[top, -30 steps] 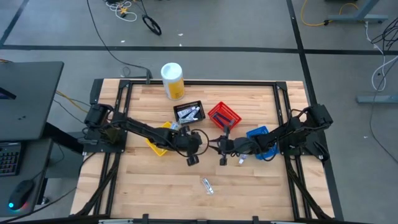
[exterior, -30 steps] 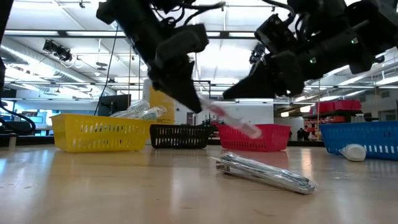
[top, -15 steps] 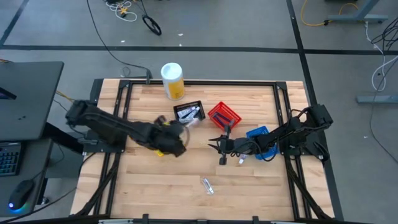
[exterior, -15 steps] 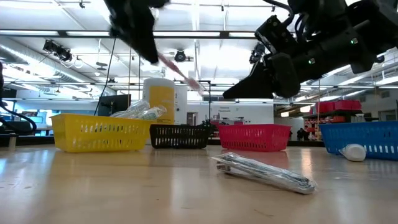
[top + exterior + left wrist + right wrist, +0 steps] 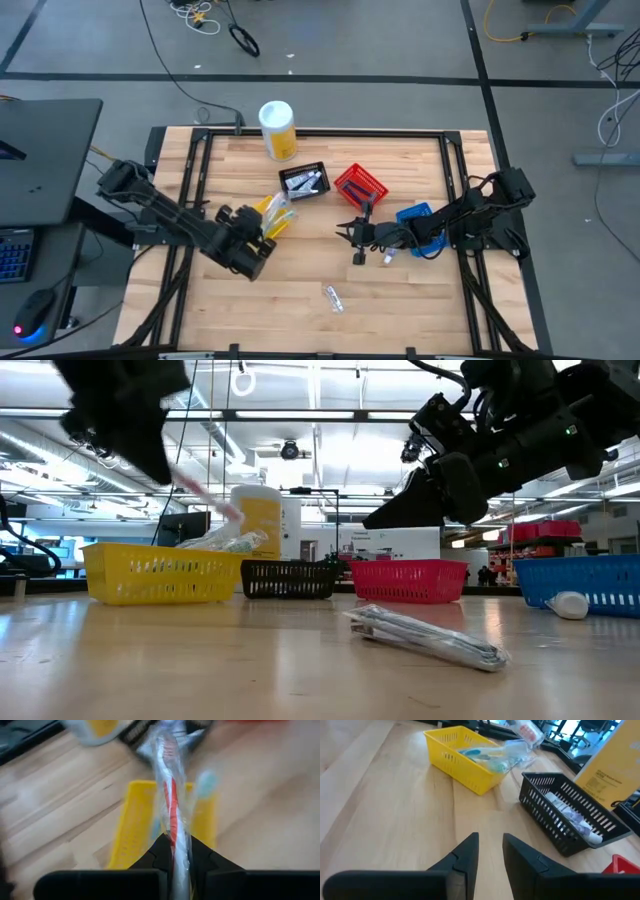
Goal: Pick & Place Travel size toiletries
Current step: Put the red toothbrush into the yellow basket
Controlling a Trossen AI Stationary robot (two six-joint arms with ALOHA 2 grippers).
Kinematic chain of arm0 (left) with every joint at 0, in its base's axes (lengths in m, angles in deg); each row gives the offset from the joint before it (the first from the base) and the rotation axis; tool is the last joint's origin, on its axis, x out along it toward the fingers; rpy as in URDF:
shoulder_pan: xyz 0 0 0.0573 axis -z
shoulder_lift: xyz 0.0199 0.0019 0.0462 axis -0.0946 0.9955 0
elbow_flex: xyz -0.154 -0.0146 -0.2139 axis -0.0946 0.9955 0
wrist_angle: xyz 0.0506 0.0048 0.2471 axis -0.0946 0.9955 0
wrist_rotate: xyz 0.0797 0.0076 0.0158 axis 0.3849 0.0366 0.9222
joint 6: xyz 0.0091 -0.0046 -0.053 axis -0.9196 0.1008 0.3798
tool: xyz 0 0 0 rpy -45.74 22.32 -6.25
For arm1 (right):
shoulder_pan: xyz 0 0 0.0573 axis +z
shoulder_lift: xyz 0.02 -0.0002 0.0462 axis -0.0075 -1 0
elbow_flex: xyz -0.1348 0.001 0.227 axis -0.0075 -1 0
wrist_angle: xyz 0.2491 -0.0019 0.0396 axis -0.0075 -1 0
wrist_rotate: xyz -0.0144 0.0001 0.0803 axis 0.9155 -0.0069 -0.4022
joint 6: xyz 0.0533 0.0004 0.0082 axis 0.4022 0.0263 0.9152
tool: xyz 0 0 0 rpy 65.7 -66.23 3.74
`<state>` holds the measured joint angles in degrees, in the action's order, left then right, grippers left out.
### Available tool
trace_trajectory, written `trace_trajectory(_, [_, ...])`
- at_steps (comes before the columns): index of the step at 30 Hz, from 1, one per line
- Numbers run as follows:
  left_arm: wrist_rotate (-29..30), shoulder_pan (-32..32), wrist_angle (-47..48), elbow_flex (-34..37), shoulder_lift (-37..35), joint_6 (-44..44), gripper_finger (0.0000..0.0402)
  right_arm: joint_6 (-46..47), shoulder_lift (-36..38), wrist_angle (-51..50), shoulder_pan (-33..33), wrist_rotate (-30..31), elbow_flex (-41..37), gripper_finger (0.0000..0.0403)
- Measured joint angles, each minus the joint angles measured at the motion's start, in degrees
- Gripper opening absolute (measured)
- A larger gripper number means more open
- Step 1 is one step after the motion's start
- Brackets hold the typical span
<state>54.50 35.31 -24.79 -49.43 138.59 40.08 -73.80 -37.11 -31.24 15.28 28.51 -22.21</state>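
The red-and-white toothbrush's head passes the yellow basket's far edge; next my left gripper lays it in, then grips its handle [image 5: 173, 815] deeper to settle it.
My left gripper [image 5: 264, 233] is raised above the yellow basket [image 5: 255, 228], shut on a red-and-white toothbrush in a clear wrapper [image 5: 170, 795]; the low view shows it high on the left [image 5: 205, 497]. My right gripper [image 5: 352, 240] hovers open over the table's middle, touching nothing [image 5: 491, 851]. A clear wrapped packet [image 5: 333, 298] lies flat on the wood near the near edge [image 5: 425, 636]. A small white tube [image 5: 388, 258] lies against the blue basket's foot [image 5: 568, 605]. Wrapped toothbrushes lie in the yellow basket [image 5: 495, 757]. My left gripper pinches the wrapped toothbrush between its two fingers at one end [image 5: 176, 845], the fingers lying along it. The rest of the toothbrush [image 5: 167, 765] sticks out forward past the fingertips, lifted clear, over the yellow basket.
A black basket with white tubes [image 5: 303, 181], a red basket [image 5: 360, 186] and a blue basket [image 5: 418, 226] stand across the table's middle. A white-and-yellow canister [image 5: 278, 130] stands by the far edge. Bare wood lies along the near side.
My left gripper has swung from the table's middle, close to the right gripper, toward the left and upward, carrying the wrapped toothbrush with it; it now stands over the yellow basket.
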Motion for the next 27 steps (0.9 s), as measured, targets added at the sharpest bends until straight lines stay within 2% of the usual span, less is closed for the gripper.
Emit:
trace_trajectory(5, [1.07, -0.44, -4.73, 7.41, -0.09, 3.22, 0.0024, 2.27, 0.00, 0.27, 0.00, -0.44, 0.02, 0.0097])
trace_trajectory(15, [-4.94, -3.75, -26.36, 20.04, -0.04, -5.34, 0.0038, 4.02, 0.00, 0.32, 0.00, -0.46, 0.02, 0.0097])
trace_trajectory(21, [-4.96, -6.70, -28.66, 21.85, -0.04, -7.08, 0.0038, 4.06, 0.00, 0.30, 0.00, -0.46, 0.02, 0.0097])
trace_trajectory(27, [-8.96, -9.19, -29.29, 21.85, -0.04, -11.72, 0.0079, 4.06, 0.00, 0.30, 0.00, -0.45, 0.02, 0.0097])
